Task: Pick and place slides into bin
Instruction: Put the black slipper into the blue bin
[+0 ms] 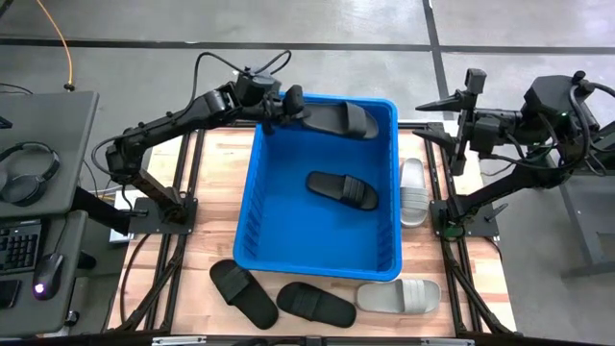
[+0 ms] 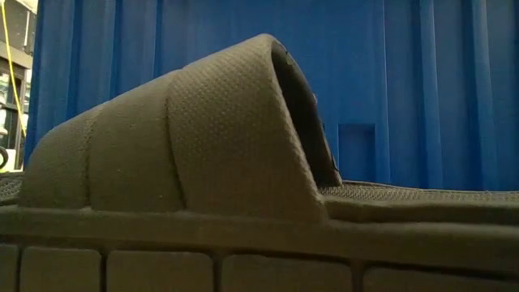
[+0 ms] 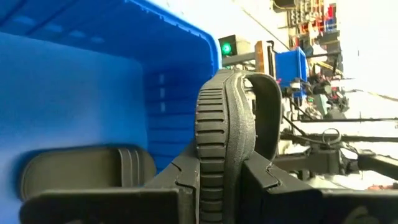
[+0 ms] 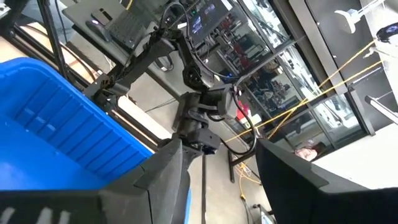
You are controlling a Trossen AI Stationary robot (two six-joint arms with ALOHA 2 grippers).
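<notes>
The robot's left gripper should release the held black slide in the blue bin (image 1: 344,141), between the bin's far side and the black slide lying there. The held slide is now over the bin's far end.
The blue bin (image 1: 252,192) stands mid-table with one black slide (image 1: 341,187) lying on its floor, also in the left wrist view (image 3: 81,171). My left gripper (image 1: 293,106) (image 3: 217,180) is over the bin's far end, shut on another black slide (image 1: 338,118). Two more black slides (image 1: 242,293) (image 1: 315,304) and a grey one (image 1: 399,295) lie on the table at the bin's near side. A pale slide (image 1: 413,190) lies to the bin's right. My right gripper (image 1: 437,106) (image 4: 224,186) hangs open, raised right of the bin. My left gripper pinches the black slide's sole at its heel end (image 3: 211,155), one finger (image 3: 180,180) on each face. The fingers come from the table's left, slanting down, along the slide's length. The slide is lifted clear above the bin's far end, its strap end (image 1: 360,120) pointing toward the table's right.
The low view is filled by a black slide (image 2: 203,146) close up, with the bin's wall (image 2: 405,81) behind it. A desk with headphones (image 1: 24,173), keyboard and mouse stands left of the table. Bare wood shows left of the bin (image 1: 211,192).
</notes>
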